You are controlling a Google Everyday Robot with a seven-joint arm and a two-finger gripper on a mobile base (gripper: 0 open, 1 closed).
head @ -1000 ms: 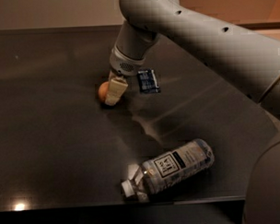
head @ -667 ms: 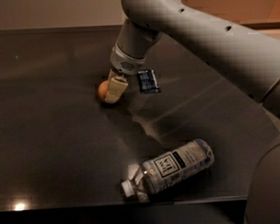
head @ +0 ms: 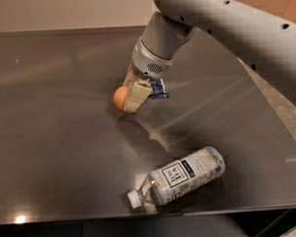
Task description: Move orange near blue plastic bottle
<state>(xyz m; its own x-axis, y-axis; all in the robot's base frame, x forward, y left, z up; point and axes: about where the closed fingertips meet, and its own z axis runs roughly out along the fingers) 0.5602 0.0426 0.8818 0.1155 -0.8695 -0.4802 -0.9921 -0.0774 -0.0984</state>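
Note:
I need to open my gripper and let the orange go on the dark table (head: pixel 173 144), just behind the label of the blue plastic bottle.
The orange (head: pixel 120 98) is a small round fruit at the middle of the dark table (head: pixel 51 143). My gripper (head: pixel 130 100) reaches down from the upper right and its pale fingers (head: pixel 136 97) close around the orange's right side. The blue plastic bottle (head: pixel 182 182) lies on its side near the table's front edge, white cap pointing left, dark-and-white label facing up. The orange is well apart from the bottle, up and to the left of it.
A small dark blue flat packet (head: pixel 158 89) lies just right of the gripper, partly hidden behind it. The large grey arm (head: pixel 222 25) crosses the upper right. The table's front edge runs along the bottom and its right edge slants down at the right.
The gripper and the orange have shifted slightly toward the front right. The bottle has not moved.

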